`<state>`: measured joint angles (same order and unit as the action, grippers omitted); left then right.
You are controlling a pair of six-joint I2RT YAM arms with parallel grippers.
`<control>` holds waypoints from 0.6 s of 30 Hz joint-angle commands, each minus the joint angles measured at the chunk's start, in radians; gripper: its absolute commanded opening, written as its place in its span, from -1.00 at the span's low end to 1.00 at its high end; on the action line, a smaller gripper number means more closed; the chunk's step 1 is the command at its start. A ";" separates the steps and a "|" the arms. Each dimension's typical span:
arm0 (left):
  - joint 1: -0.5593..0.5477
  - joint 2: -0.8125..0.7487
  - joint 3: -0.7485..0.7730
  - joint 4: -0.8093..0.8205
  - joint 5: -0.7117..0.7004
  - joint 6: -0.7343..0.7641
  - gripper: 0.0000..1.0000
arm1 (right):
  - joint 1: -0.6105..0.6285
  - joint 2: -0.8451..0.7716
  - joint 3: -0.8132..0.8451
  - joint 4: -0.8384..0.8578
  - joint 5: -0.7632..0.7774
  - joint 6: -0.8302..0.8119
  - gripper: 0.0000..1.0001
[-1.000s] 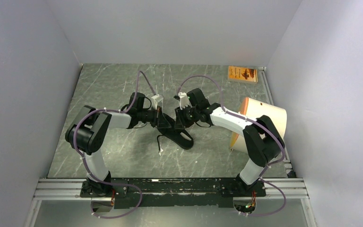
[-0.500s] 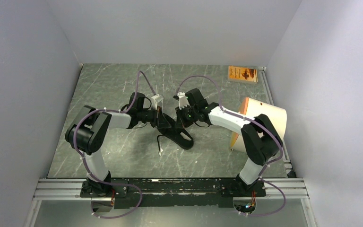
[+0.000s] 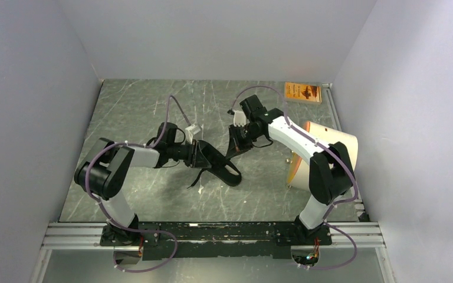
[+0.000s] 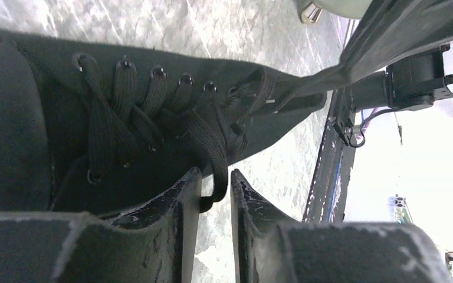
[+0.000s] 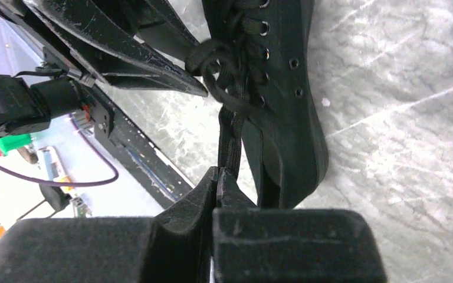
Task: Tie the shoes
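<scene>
The lace loop is slack at the shoe's knot, so the robot's left gripper needs to grab the trailing lace (image 3: 197,178) and pull it away from the right gripper's piece of lace to tighten.
The black shoe (image 3: 221,167) lies on the marble table between my two grippers, with its toe toward the far left. My left gripper (image 3: 199,154) is at the shoe's laced top. In the left wrist view (image 4: 215,177) its tips stand a narrow gap apart, with a loop of black lace (image 4: 217,177) loose between them. My right gripper (image 3: 236,143) is beyond the shoe. In the right wrist view (image 5: 218,174) it is shut on a lace strand (image 5: 231,141), which runs taut from the knot (image 5: 218,65) on the shoe (image 5: 283,88).
A cream-and-orange curved cylinder (image 3: 324,153) lies at the right, beside the right arm. A small orange box (image 3: 302,91) sits at the far right corner. White walls enclose the table on three sides. A loose lace end (image 3: 196,180) trails toward the near edge.
My right gripper has moved up from the shoe, drawing its lace taut. My left gripper has drawn back to the left and nearer. The shoe has stayed in place.
</scene>
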<state>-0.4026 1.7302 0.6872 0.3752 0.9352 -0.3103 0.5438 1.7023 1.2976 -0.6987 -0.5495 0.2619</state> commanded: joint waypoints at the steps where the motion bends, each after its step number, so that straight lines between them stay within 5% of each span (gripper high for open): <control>1: 0.004 -0.046 -0.042 0.077 0.003 -0.038 -0.35 | -0.029 0.000 0.050 -0.143 -0.064 0.006 -1.00; 18: 0.002 -0.328 -0.157 -0.083 -0.377 0.024 0.14 | -0.073 0.017 0.114 -0.185 -0.092 -0.047 -1.00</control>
<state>-0.4026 1.4342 0.5533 0.3355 0.6735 -0.3149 0.4824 1.7195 1.3834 -0.8536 -0.6220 0.2306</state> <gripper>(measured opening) 0.541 0.008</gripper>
